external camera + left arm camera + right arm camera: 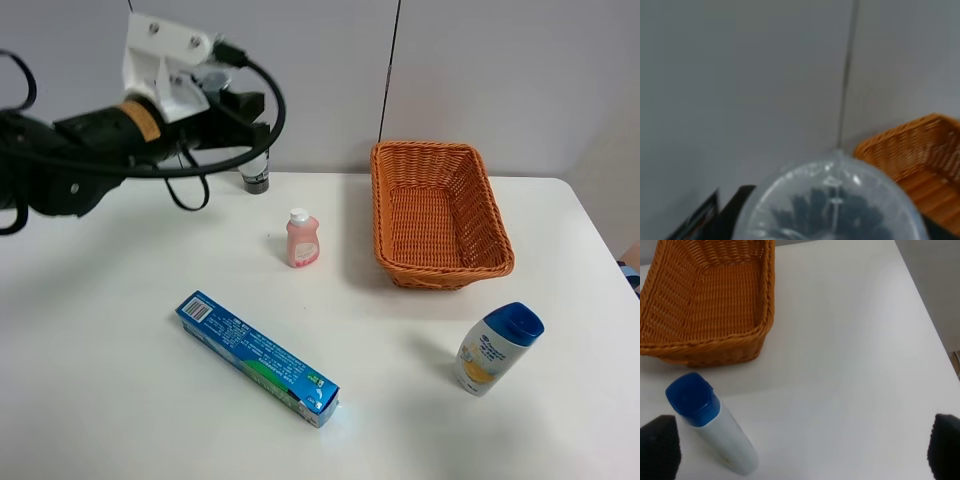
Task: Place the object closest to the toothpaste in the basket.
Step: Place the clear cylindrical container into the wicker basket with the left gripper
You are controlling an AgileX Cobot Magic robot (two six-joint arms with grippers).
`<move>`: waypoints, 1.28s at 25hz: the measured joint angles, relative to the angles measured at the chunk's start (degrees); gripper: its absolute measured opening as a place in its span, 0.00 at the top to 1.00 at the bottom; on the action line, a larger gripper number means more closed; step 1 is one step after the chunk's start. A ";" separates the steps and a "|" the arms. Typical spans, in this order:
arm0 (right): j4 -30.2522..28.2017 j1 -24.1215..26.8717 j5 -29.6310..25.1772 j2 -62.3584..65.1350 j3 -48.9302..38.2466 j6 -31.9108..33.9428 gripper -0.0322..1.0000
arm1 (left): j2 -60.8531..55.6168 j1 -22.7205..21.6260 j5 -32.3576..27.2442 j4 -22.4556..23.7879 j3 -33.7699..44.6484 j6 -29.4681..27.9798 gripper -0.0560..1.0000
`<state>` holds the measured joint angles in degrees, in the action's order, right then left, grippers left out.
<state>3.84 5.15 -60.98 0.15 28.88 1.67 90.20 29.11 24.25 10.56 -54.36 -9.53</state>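
The robot's left gripper needs to release the clear bottle inside the orange wicker basket's front corner (409,257) closest to the small pink bottle. The clear bottle is now raised at the back.
The blue toothpaste box (258,358) lies flat at the front centre of the white table. A small pink bottle with a white cap (302,240) stands upright just behind it, to the left of the orange wicker basket (445,268). My left gripper (250,130) is raised at the back left and seems shut on a clear cylindrical container. That bottle's rounded clear end (832,210) shows at the lower centre of the left wrist view. My right gripper (802,450) is open, its jaws wide apart above the table, and is out of the exterior high view.
A white bottle with a blue cap (495,350) stands upright at the front right, also in the right wrist view (715,430), near the basket's front wall (715,347). The basket's rim shows in the left wrist view (920,150). A grey wall backs the table.
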 joint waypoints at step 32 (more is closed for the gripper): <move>0.15 0.00 0.00 0.00 0.00 0.00 0.01 | 33.08 19.11 4.10 -1.81 -22.01 -8.75 0.51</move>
<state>3.99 5.15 -60.98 0.15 28.88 1.67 123.28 48.22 28.35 8.75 -76.37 -18.28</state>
